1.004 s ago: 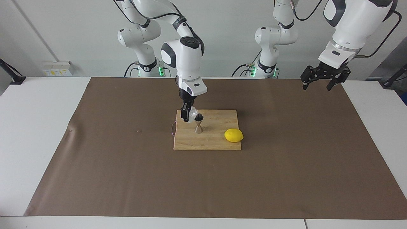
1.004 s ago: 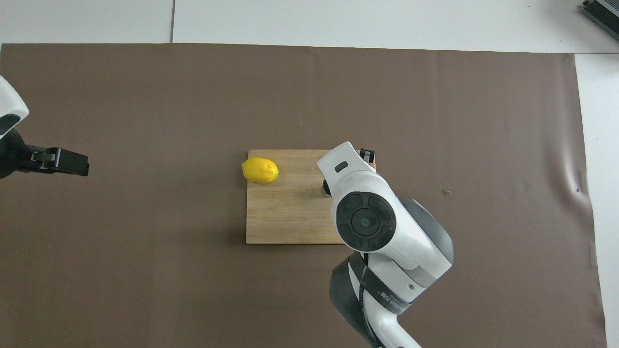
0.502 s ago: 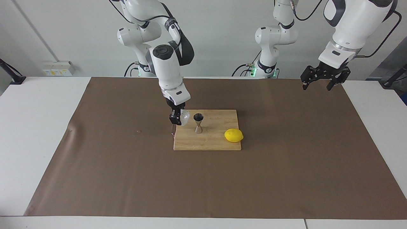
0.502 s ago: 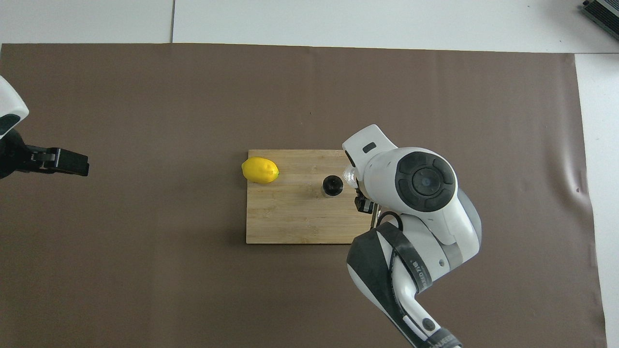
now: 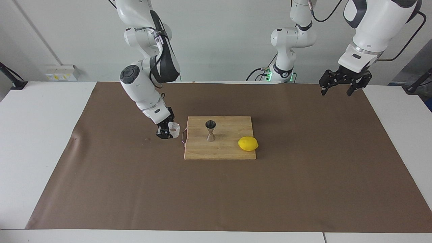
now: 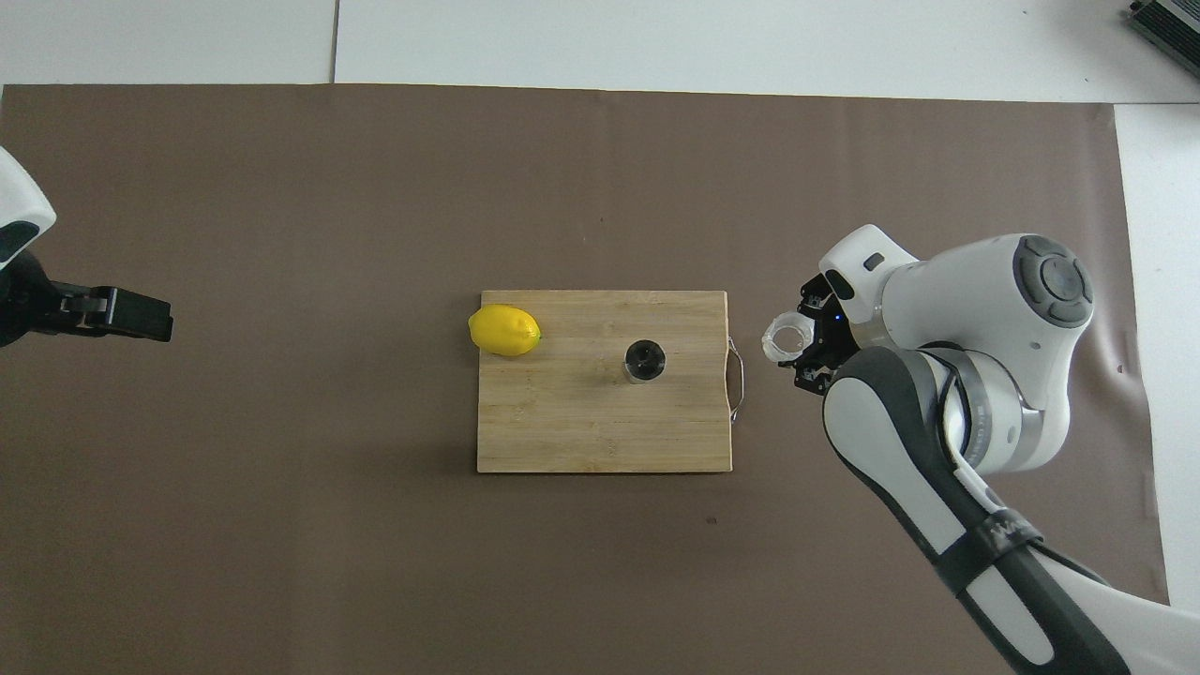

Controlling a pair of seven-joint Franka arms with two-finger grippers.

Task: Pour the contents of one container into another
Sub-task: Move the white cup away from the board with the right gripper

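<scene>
My right gripper is going to set down and release the whitish textured cup, now low over the mat, on the brown mat, well out from the board's metal handle (image 6: 884,375).
The whitish textured cup (image 5: 174,129) (image 6: 786,337) is roughly upright in my right gripper (image 5: 169,131) (image 6: 808,343), which is shut on it. Cup and gripper are low over the brown mat, just off the wooden board (image 5: 229,150) (image 6: 562,427) at the right arm's end, beside the board's metal handle (image 5: 183,136). The cup does not rest on the mat. The steel jigger (image 5: 210,131) (image 6: 645,360) stands upright on the board, apart from the cup. My left gripper (image 5: 336,92) (image 6: 155,321) waits open, raised over the mat's edge at the left arm's end.
A yellow lemon (image 5: 248,143) (image 6: 504,330) lies on the board's corner toward the left arm's end, farther from the robots than the jigger. The brown mat (image 5: 303,175) covers most of the white table and has a crease (image 5: 74,138) at the right arm's end.
My right gripper has carried the cup away from above the jigger, off the board toward the right arm's end and lower, turning it back upright. The left arm has not moved.
</scene>
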